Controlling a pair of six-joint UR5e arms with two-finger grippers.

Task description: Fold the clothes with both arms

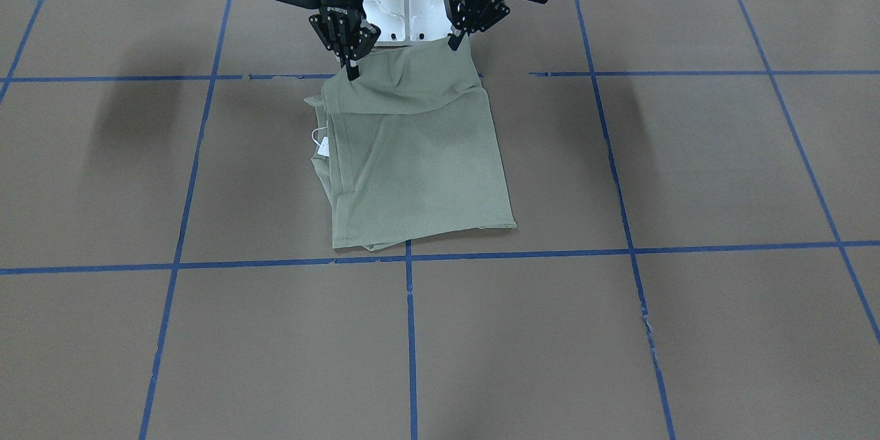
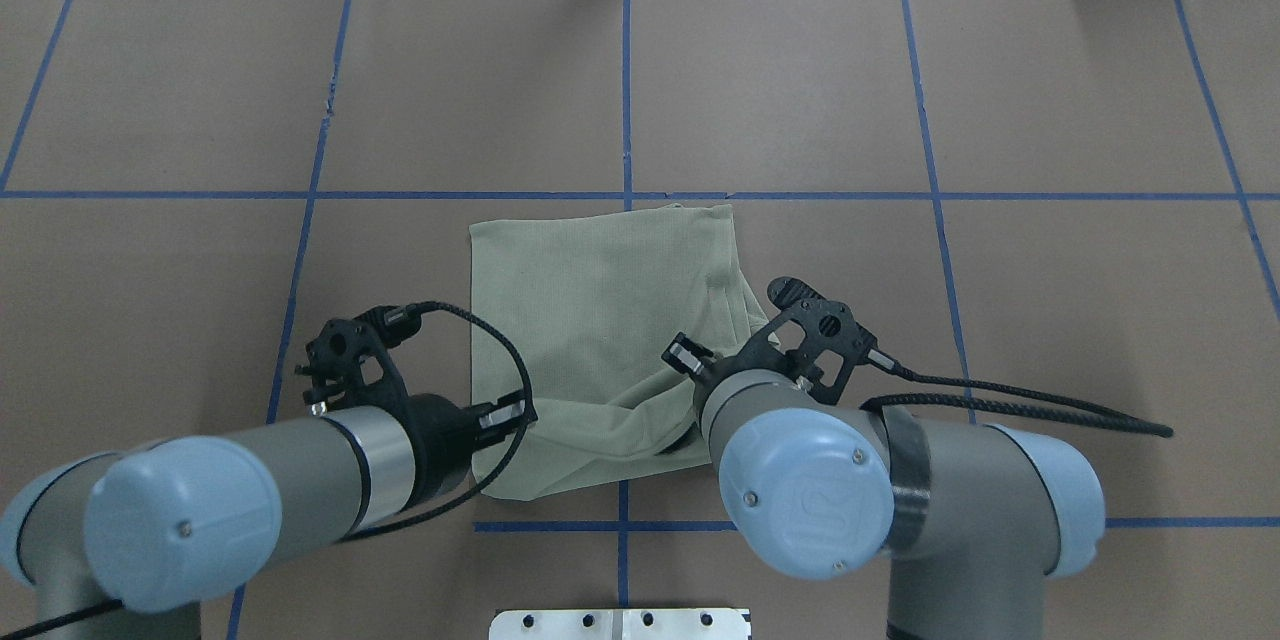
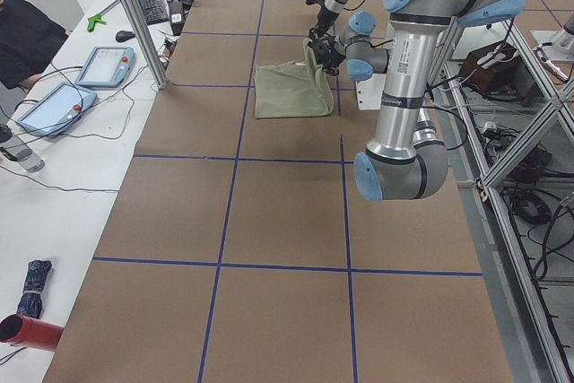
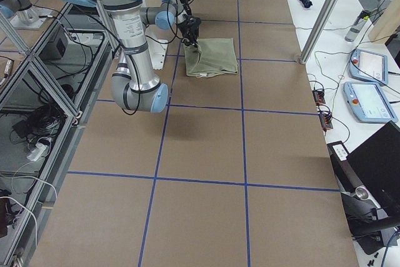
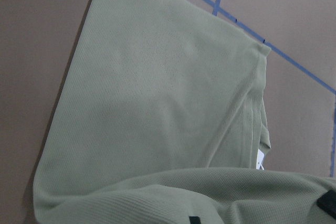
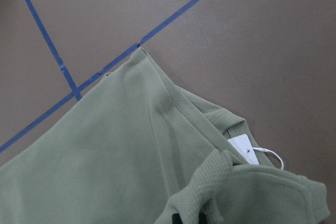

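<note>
The robot's left gripper needs to release the sage-green shirt's raised corner along the shirt's untagged side edge (image 1: 497, 181) (image 5: 96, 14), just short of the shirt's far corner.
The sage-green shirt (image 1: 419, 165) lies folded into a rough rectangle on the brown table, near the robot's base. Its robot-side edge is lifted off the table and sags between the two grippers. My left gripper (image 1: 454, 43) is shut on one corner of that raised edge, and my right gripper (image 1: 353, 73) is shut on the other corner. Seen from overhead, the shirt (image 2: 600, 300) runs under both wrists, which hide the fingertips. The white hang tag (image 1: 323, 146) sticks out from the shirt's side below my right gripper, and the right wrist view also shows the tag (image 6: 242, 148).
Blue tape lines (image 1: 410, 330) divide the brown table top into squares. The white pedestal base (image 1: 405, 0) stands just behind the shirt. A side bench holds tablets (image 3: 106, 65), with a person (image 3: 27, 33) beside it and a metal post (image 3: 134, 15) at the table's edge.
</note>
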